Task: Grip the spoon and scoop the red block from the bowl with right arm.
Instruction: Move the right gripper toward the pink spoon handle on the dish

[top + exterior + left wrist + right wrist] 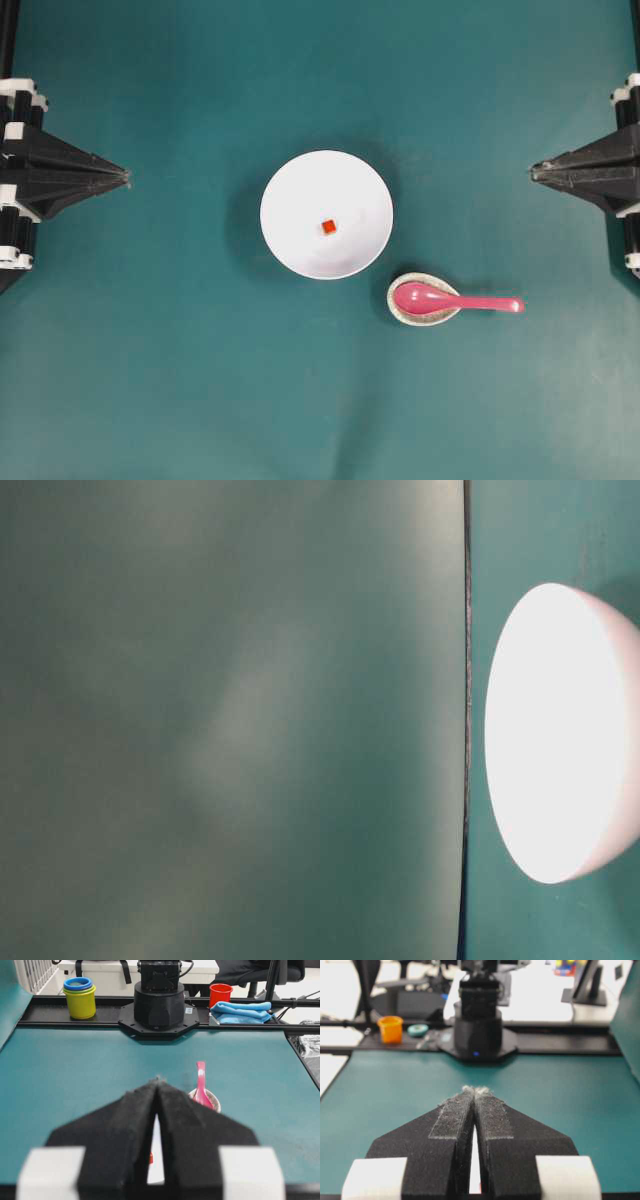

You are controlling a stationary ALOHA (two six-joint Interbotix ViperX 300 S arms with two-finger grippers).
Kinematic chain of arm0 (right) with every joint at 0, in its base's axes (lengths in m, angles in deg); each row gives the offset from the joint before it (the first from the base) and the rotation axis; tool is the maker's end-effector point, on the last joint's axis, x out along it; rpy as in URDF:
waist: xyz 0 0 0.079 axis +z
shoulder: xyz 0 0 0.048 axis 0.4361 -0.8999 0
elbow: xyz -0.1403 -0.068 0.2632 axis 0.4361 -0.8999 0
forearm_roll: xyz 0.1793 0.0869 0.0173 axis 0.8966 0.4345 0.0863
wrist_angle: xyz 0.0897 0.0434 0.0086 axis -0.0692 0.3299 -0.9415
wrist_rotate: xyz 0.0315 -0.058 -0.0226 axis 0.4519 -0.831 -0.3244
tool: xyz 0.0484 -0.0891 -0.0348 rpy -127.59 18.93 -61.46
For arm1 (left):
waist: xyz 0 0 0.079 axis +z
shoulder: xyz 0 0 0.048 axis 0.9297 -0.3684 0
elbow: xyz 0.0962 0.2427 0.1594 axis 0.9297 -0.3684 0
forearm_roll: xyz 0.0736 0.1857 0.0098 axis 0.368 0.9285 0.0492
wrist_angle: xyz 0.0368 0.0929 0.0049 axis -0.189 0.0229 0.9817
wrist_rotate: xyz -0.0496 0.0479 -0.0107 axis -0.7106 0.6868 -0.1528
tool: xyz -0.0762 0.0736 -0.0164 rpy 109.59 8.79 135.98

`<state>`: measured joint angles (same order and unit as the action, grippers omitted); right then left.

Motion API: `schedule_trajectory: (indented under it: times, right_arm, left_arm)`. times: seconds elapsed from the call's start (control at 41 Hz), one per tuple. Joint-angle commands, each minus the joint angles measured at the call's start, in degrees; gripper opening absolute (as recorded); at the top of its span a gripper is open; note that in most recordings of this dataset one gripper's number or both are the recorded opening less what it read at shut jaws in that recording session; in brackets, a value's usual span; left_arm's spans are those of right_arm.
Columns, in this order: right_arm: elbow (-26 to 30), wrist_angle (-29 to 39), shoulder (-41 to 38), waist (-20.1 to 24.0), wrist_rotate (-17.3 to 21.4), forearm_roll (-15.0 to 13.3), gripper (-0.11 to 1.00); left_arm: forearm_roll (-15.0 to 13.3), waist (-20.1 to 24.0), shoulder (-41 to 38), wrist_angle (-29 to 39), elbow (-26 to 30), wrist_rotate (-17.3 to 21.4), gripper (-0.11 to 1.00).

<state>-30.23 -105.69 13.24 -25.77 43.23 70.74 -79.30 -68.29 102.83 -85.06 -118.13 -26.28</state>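
Next, my right gripper grips the outer half of the handle (499,303) of the pink spoon, away from the speckled dish.
The white bowl (298,195) sits mid-table with the tiny red block (328,227) inside it, near its centre. The pink spoon (455,300) lies to the bowl's lower right. Its scoop rests in a small speckled dish (406,312) and its handle points right. My left gripper (127,178) is shut and empty at the left edge. My right gripper (532,172) is shut and empty at the right edge, up and right of the spoon handle. In the left wrist view the spoon (201,1085) shows past the shut gripper (158,1080). The right wrist view shows its shut gripper (476,1091).
The table-level view shows only the bowl's side (560,730). Beyond the far table edge stand stacked yellow and blue cups (80,995), a red cup (220,994), a blue cloth (240,1010) and an orange cup (390,1027). Each opposite arm's base (160,1005) stands at the table's end.
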Motion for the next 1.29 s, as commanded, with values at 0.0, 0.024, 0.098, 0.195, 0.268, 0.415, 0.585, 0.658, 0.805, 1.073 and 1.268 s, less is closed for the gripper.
schedule_trajectory:
  times: [0.0, 0.024, 0.098, 0.195, 0.268, 0.415, 0.585, 0.658, 0.805, 1.073, 1.268]
  right_arm:
    - [0.79, 0.00, -0.79, 0.09, 0.62, 0.26, 0.00]
    - [1.49, 2.90, -2.55, 0.53, 0.97, 0.18, 0.00]
    - [2.37, 4.92, -4.22, 1.32, 1.05, 0.09, 0.00]
    - [3.60, 6.33, -6.42, 2.11, 1.05, 0.09, 0.00]
    - [4.22, 5.89, -7.38, 2.55, 1.14, 0.09, 0.00]
    - [4.83, 3.60, -7.82, 3.16, 1.05, 0.00, 0.00]
    - [4.92, 2.55, -7.29, 3.52, 1.23, 0.00, 0.00]
    - [5.01, 2.55, -6.94, 3.52, 1.32, 0.18, 0.00]
    - [5.19, 2.55, -5.98, 3.60, 2.11, 0.26, 0.02]
    - [5.71, 5.19, -6.33, 3.60, 8.26, 0.62, 0.57]
    - [4.92, 5.54, -8.44, 4.04, 8.79, 0.62, 0.52]
  left_arm:
    - [0.70, -0.18, -0.79, 2.81, 2.20, 0.35, 0.00]
    - [0.70, -0.18, -0.79, 4.75, 2.81, 0.09, 0.00]
    - [0.70, -0.18, -0.62, 4.39, 3.34, 0.09, 0.01]
    - [0.70, -0.18, -0.53, 4.22, 3.78, 0.09, 0.01]
    - [0.70, -0.18, -0.53, 4.31, 3.87, -0.18, 0.01]
    - [0.70, -0.18, -0.79, 4.22, 3.78, -0.70, 0.01]
    - [0.70, -0.18, -0.79, 4.22, 3.78, -0.79, 0.01]
    - [0.70, -0.18, -0.79, 4.22, 3.87, -0.79, 0.01]
    - [0.70, -0.18, -0.62, 4.66, 3.78, -0.79, 0.01]
    - [0.70, -0.18, -0.44, 4.75, 3.87, -0.79, 0.01]
    - [0.70, -0.18, -0.26, 4.66, 3.87, -0.88, 0.01]
